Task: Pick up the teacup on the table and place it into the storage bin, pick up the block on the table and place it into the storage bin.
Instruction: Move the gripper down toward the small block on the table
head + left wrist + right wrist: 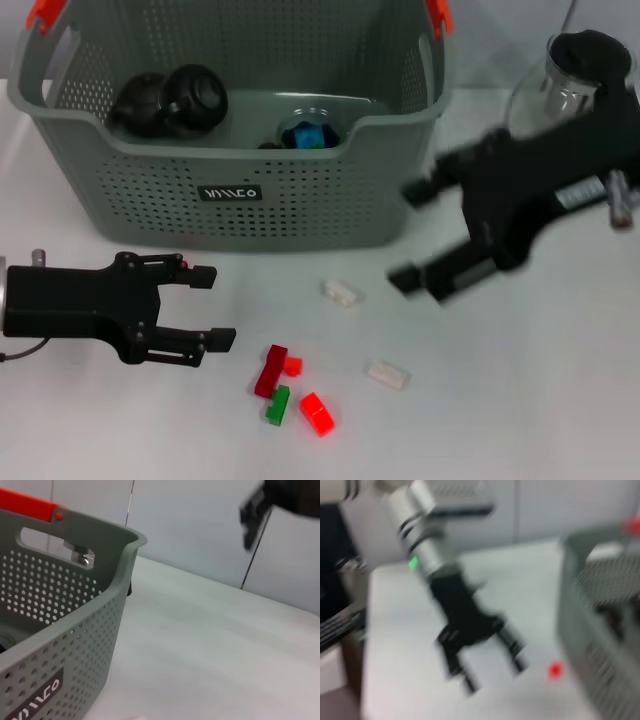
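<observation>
Next, my right gripper will grab the white block farther from the storage bin [388,375], the one near the bright red block.
The grey perforated storage bin [300,215] stands at the back centre, its corner also filling the left wrist view [75,625]. Inside it lie two black round items [170,100] and a clear glass cup holding a blue block [308,133]. A clear glass vessel [560,85], possibly the teacup, stands at the back right, partly behind my right arm. Loose blocks lie in front of the bin: white [342,292], white [387,374], dark red [270,370], green [278,404], bright red [316,413]. My right gripper [408,232] hangs open and empty, blurred, right of the bin. My left gripper [212,307] rests open left of the blocks.
The bin has orange handle clips [45,12] and a black label [230,192]. The right wrist view shows the left arm's gripper [490,672], a red block [554,670] and the bin wall [600,630]. Bare white table [520,400] lies at the front right.
</observation>
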### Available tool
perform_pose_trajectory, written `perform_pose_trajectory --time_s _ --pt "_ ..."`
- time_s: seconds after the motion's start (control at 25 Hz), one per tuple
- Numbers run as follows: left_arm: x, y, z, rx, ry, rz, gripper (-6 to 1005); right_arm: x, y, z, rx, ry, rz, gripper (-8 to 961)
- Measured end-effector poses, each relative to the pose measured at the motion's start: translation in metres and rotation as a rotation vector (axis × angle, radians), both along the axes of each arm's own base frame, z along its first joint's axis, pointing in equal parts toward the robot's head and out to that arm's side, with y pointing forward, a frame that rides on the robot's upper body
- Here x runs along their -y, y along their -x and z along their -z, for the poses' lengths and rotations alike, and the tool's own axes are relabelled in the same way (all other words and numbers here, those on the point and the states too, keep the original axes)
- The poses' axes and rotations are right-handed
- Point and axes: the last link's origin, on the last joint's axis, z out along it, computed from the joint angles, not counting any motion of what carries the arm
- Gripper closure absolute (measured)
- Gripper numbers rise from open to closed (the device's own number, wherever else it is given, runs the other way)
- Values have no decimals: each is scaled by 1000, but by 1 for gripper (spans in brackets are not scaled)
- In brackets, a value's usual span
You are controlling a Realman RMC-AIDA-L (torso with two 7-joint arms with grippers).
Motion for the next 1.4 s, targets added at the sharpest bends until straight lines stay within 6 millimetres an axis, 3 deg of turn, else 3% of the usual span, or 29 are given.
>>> perform_pose_trajectory --time_s 0.28,0.68,0.92,1.4 --pt "0 0 0 -7 -8 19 150 6 -20 19 175 49 168 31" --pt "1 0 1 -1 -14 30 150 -3 -29 91 437 96 201 38" --pt "2 0 2 -1 -14 36 150 -6 -29 123 556 79 161 42" --pt "2 0 3 7 -13 38 151 -8 -35 154 610 34 161 91"
